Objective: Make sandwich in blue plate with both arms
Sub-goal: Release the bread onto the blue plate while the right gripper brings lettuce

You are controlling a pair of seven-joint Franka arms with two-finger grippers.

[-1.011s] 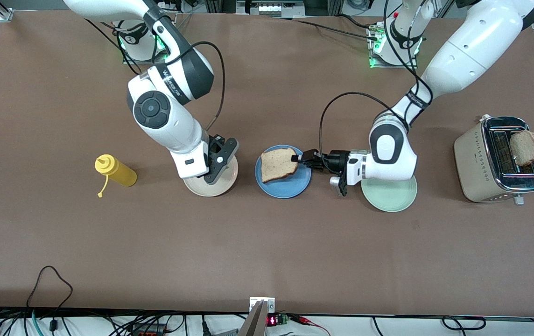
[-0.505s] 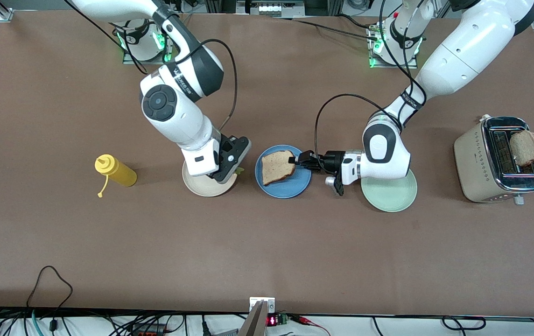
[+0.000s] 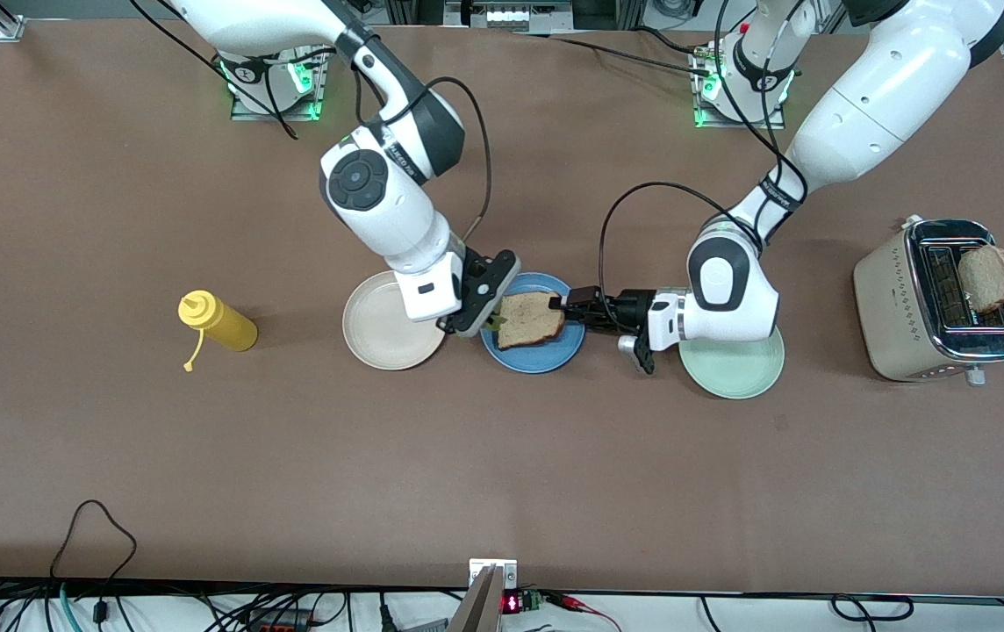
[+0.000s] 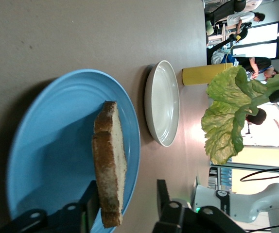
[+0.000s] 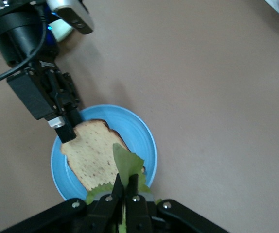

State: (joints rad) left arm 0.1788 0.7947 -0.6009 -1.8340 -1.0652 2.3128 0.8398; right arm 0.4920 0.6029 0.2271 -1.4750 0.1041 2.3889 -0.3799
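Next, my right gripper releases the lettuce leaf on top of the bread slice point(image 3: 548, 322) point(image 5: 98, 141) in the blue plate.
A bread slice point(image 3: 530, 318) lies tilted in the blue plate point(image 3: 537, 355). My left gripper point(image 3: 565, 307) reaches in level at the plate's rim toward the left arm's end. In the left wrist view its jaws point(image 4: 127, 187) stand open; the bread point(image 4: 113, 160) rests against one finger point(image 4: 88, 206) and the other is clear of it. My right gripper point(image 3: 477, 314) is shut on a crinkled green lettuce leaf point(image 5: 125, 162) and holds it over the plate's point(image 5: 144, 131) rim toward the right arm's end, beside the bread point(image 5: 88, 150). The leaf also shows in the left wrist view point(image 4: 232, 116).
A beige-white plate point(image 3: 383, 329) and a yellow bottle point(image 3: 217, 320) lie toward the right arm's end. A mint-green plate point(image 3: 735, 364) sits under the left arm's wrist. A toaster point(image 3: 932, 303) with a second bread slice point(image 3: 987, 276) stands toward the left arm's end.
My right gripper has carried the lettuce from over the beige-white plate to the blue plate's rim. The bread has come lower over the blue plate, with the left gripper still at its edge.
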